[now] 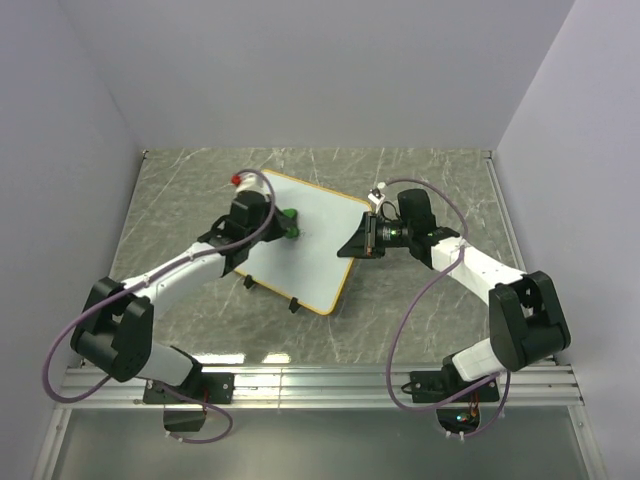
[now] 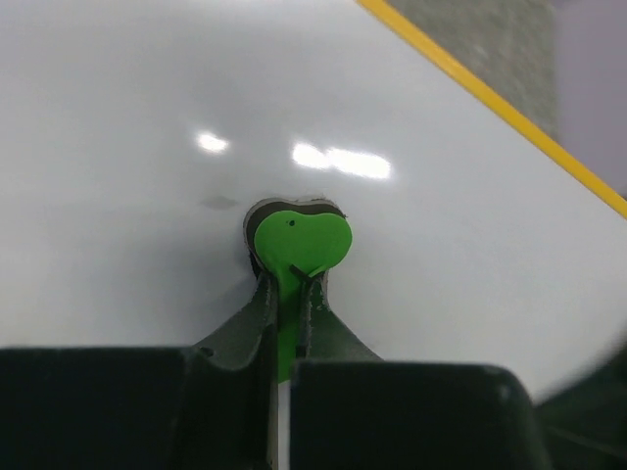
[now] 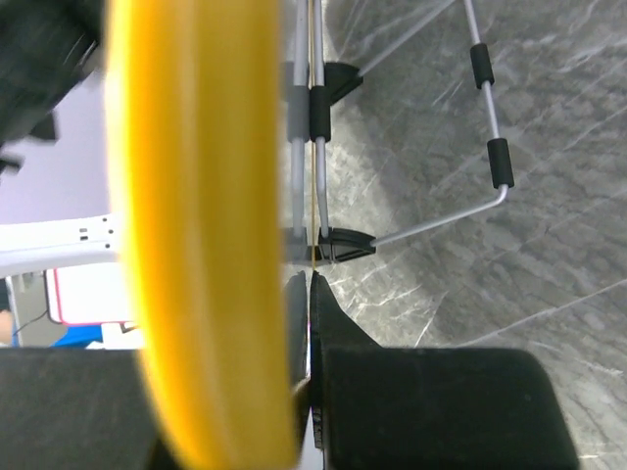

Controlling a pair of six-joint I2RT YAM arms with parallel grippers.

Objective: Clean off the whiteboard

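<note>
My left gripper will release the green eraser on the marbled table (image 1: 194,277), next to the whiteboard.
The whiteboard (image 1: 315,255) lies slanted in the middle of the table, white with a thin yellow-orange frame. My left gripper (image 1: 280,228) is shut on a small green eraser (image 1: 289,221) and presses it onto the board's upper left part. In the left wrist view the eraser (image 2: 299,243) sits between my jaws (image 2: 289,284) against the white surface (image 2: 137,127), with a faint grey smudge (image 2: 217,203) just left of it. My right gripper (image 1: 354,247) is shut on the board's right edge; its wrist view shows the blurred yellow frame (image 3: 196,196) at the fingertips (image 3: 311,279).
Two black clip feet (image 1: 250,283) (image 1: 294,304) sit on the board's near edge. A small red part of my left arm is near the board's far left corner. A wire stand (image 3: 490,147) with black clips (image 3: 345,244) shows under the board. Grey walls enclose the marbled table (image 1: 430,320).
</note>
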